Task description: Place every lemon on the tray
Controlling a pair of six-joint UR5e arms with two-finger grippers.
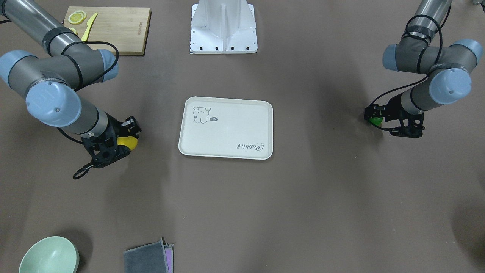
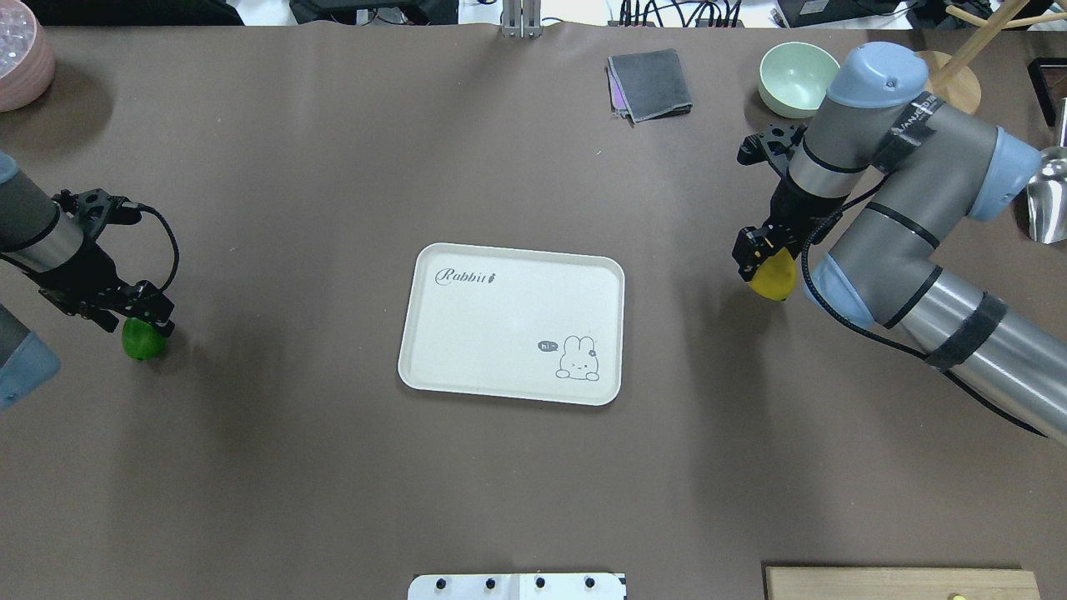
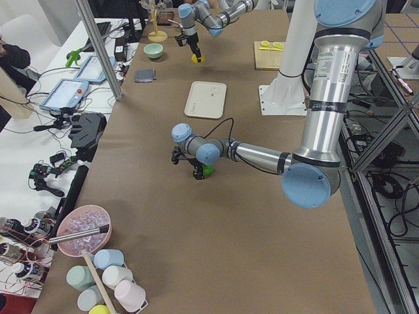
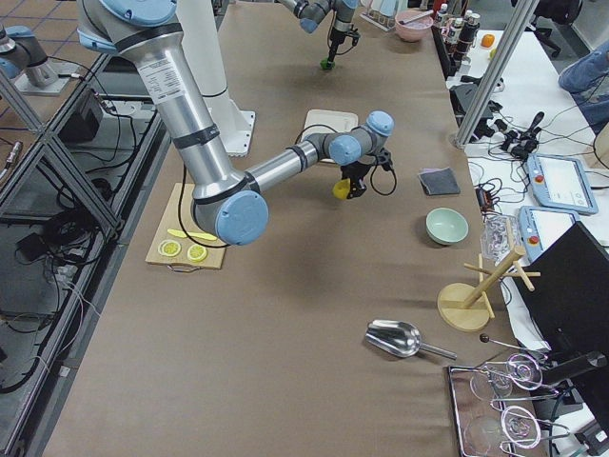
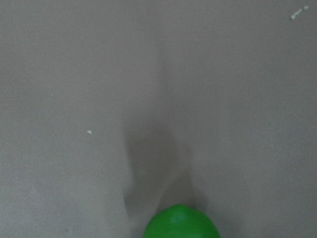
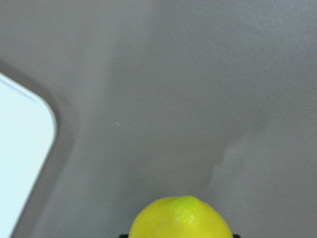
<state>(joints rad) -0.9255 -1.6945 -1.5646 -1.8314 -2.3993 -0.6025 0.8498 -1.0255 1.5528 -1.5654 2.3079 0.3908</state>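
The left gripper should release the green lemon, now held just above the table, on the cream-white tray [image 1: 251, 131], beside the Rabbit lettering.
The cream-white tray [image 2: 467, 350] with a rabbit drawing lies at the table's middle with nothing on it; it also shows in the front view [image 1: 227, 129]. My left gripper [image 2: 143, 327] is shut on the dark green lemon [image 2: 142, 342], far left of the tray, just above the table. The green lemon also shows in the left wrist view [image 5: 181, 224]. My right gripper [image 2: 765, 265] is shut on the yellow lemon [image 2: 775, 279], right of the tray and held a little above the table. In the right wrist view the yellow lemon [image 6: 181, 219] hangs near the tray's corner [image 6: 20, 148].
A wooden cutting board [image 1: 117, 30] with lemon slices [image 1: 77, 17] and a yellow knife [image 1: 89, 26] lies near the robot's right. A green bowl [image 2: 798, 77], folded cloth [image 2: 650, 83], wooden stand [image 2: 954, 79], metal scoop [image 2: 1046, 196] and pink bowl [image 2: 21, 67] line the far edge.
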